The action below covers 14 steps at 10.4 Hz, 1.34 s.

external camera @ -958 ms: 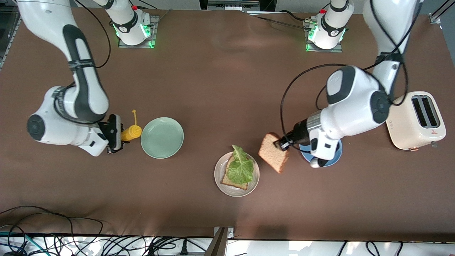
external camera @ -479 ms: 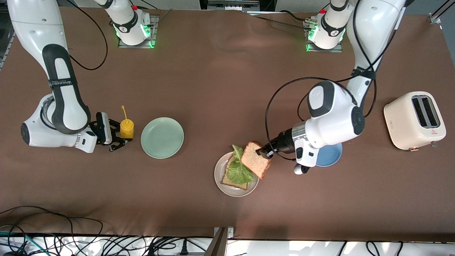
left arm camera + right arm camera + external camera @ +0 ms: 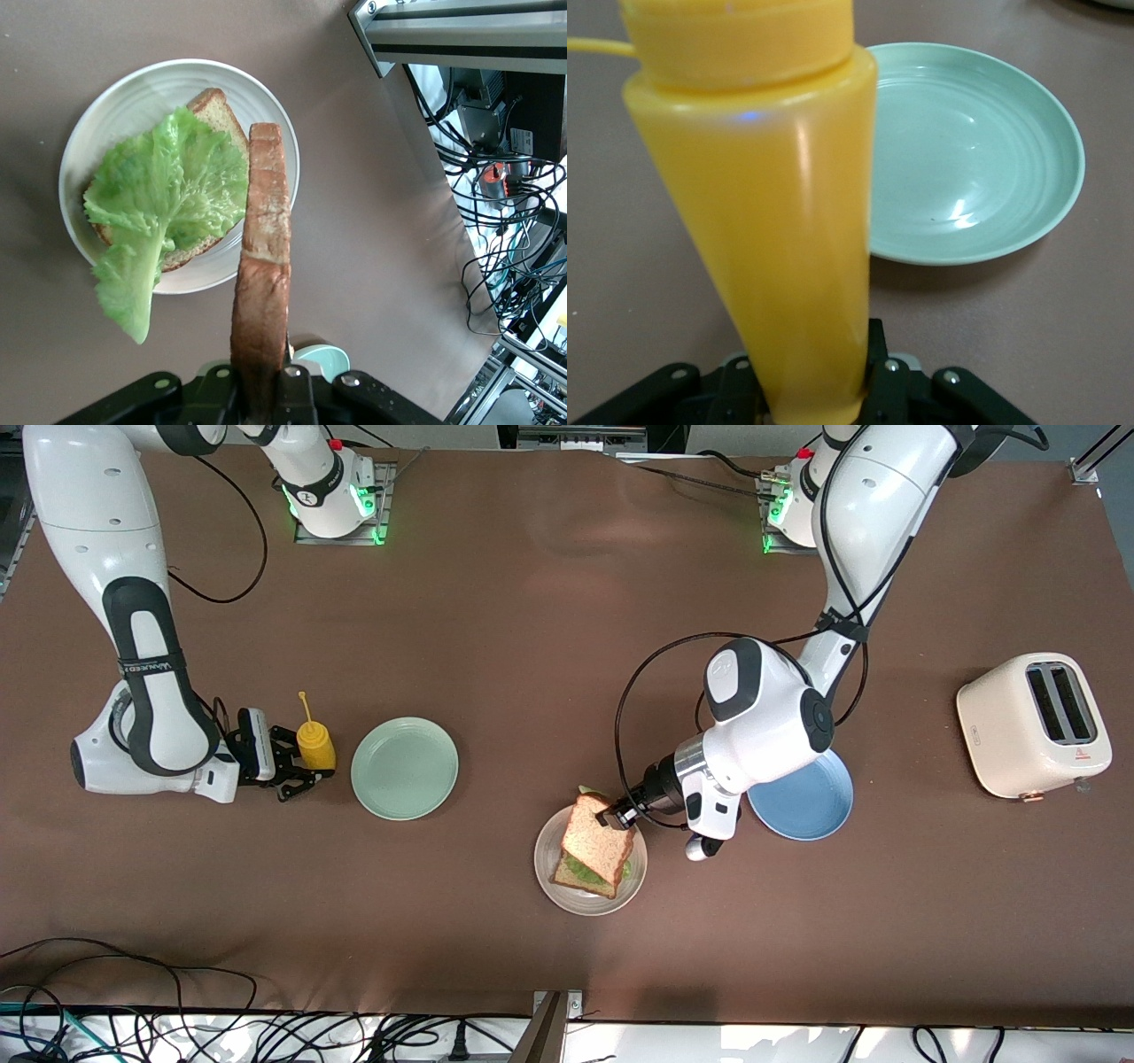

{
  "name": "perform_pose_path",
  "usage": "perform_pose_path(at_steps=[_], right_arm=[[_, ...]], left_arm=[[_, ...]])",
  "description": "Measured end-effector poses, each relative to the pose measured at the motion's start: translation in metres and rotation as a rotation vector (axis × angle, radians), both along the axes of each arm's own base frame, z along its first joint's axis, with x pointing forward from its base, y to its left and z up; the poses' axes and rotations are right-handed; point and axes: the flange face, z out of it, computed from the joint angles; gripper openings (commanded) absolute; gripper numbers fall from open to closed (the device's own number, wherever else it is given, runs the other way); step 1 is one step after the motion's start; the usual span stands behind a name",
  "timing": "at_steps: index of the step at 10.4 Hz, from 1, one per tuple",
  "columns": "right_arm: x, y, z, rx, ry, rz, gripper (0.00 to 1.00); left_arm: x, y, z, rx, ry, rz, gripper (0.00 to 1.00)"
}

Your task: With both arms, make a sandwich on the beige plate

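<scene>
Next, I let go of the second bread slice with my left gripper on top of the green lettuce leaf (image 3: 585, 852) (image 3: 188, 181) on the beige plate.
The beige plate (image 3: 586, 906) lies near the table's middle. On it is a bread slice (image 3: 580, 884) under a green lettuce leaf (image 3: 574, 865). My left gripper (image 3: 617, 812) is shut on a second bread slice (image 3: 598, 846), which hangs tilted over the lettuce. In the left wrist view that held slice (image 3: 266, 266) shows edge-on between the jaws of the left gripper (image 3: 263, 390), above the lettuce (image 3: 159, 204) and plate (image 3: 133, 88). My right gripper (image 3: 292, 766) is shut on a yellow squeeze bottle (image 3: 316, 746), held upright; the right wrist view shows the bottle (image 3: 780, 221) in the right gripper (image 3: 815, 390).
A mint-green plate (image 3: 404, 768) lies beside the bottle and shows in the right wrist view (image 3: 966, 168). A blue plate (image 3: 811, 810) sits partly under the left arm. A cream toaster (image 3: 1032, 726) stands at the left arm's end. Cables run along the table's front edge.
The left arm has carried the bread slice from beside the blue plate to over the lettuce on the beige plate. The right arm has turned the yellow bottle from tipped to upright.
</scene>
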Motion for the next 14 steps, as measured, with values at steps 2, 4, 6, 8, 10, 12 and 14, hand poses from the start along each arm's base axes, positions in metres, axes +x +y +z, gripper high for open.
perform_pose_path(at_steps=[2, 4, 6, 8, 10, 12, 14], right_arm=[[-0.009, 0.003, -0.019, 0.083, 0.043, -0.017, 0.0], [-0.015, -0.005, -0.031, 0.152, 0.062, -0.033, 0.0], [-0.015, -0.008, -0.033, 0.168, 0.066, -0.034, 0.0], [-0.015, -0.012, -0.033, 0.173, 0.058, -0.031, 0.0], [-0.014, -0.022, -0.033, 0.177, 0.044, -0.022, 0.0], [-0.014, -0.037, -0.031, 0.173, 0.031, -0.019, 0.03], [-0.014, -0.042, -0.033, 0.181, 0.033, -0.018, 0.52]], left_arm=[[0.012, 0.001, -0.006, -0.013, -0.009, 0.013, 0.0], [0.02, 0.0, -0.016, -0.023, -0.008, 0.02, 0.0], [0.019, -0.006, -0.025, -0.022, 0.0, 0.014, 0.0], [0.017, -0.009, -0.03, -0.021, 0.008, 0.01, 0.0], [0.013, -0.014, -0.043, -0.016, 0.023, 0.002, 0.0], [0.012, -0.017, -0.05, -0.013, 0.033, -0.001, 0.0], [0.011, -0.016, -0.054, -0.012, 0.038, -0.001, 0.0]])
